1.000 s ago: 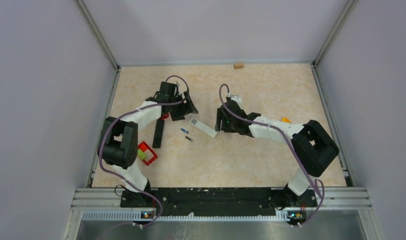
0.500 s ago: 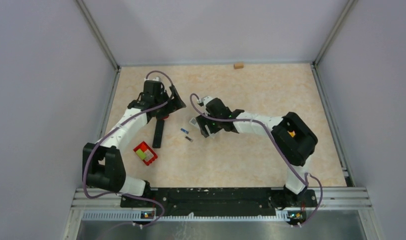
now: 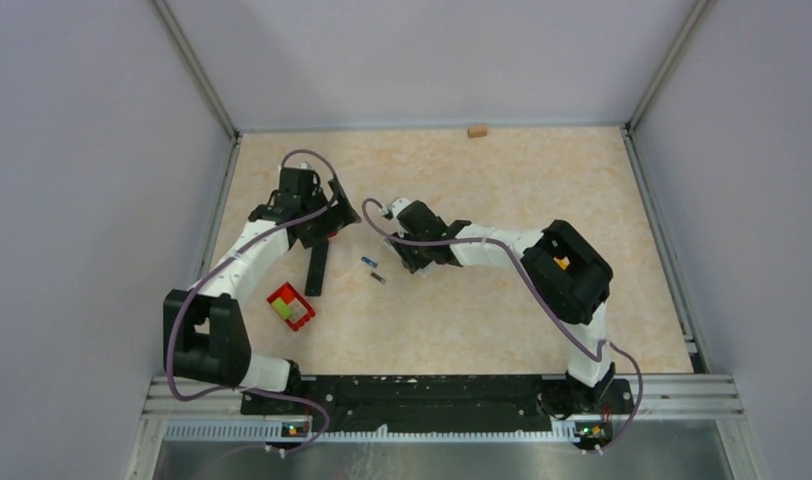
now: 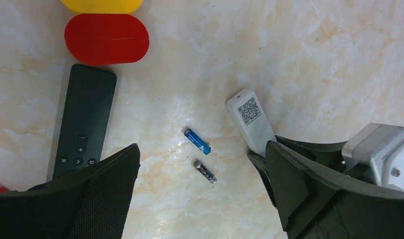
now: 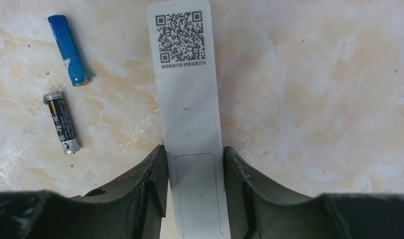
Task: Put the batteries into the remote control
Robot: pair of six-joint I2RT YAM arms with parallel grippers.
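Observation:
Next, my right gripper sets the white remote control down on the bare table [image 3: 508, 248] next to the yellow piece, away from the batteries.
The white remote control [image 5: 187, 94] lies back-side up on the table, QR code at its far end and battery cover outline between my fingers. My right gripper [image 5: 194, 152] [image 3: 414, 255] is shut on its sides. Left of it lie two batteries: a blue one [image 5: 69, 50] [image 4: 197, 141] [image 3: 367, 262] and a dark one [image 5: 62, 122] [image 4: 205, 172] [image 3: 378, 276], a short gap apart. My left gripper [image 4: 201, 154] [image 3: 327, 215] hangs wide open above them, holding nothing. The remote [image 4: 252, 122] also shows in the left wrist view, its near end under my right gripper.
A black remote [image 4: 85, 119] [image 3: 317, 268] lies left of the batteries. Beyond its far end sit a red capsule shape [image 4: 106, 39] and a yellow one [image 4: 101, 5]. A red box [image 3: 290, 306] sits near the left arm. A small wooden block [image 3: 476, 130] rests by the back wall.
My right gripper has moved left along the white remote and closed on its sides. My left gripper has moved left and up and opened wide.

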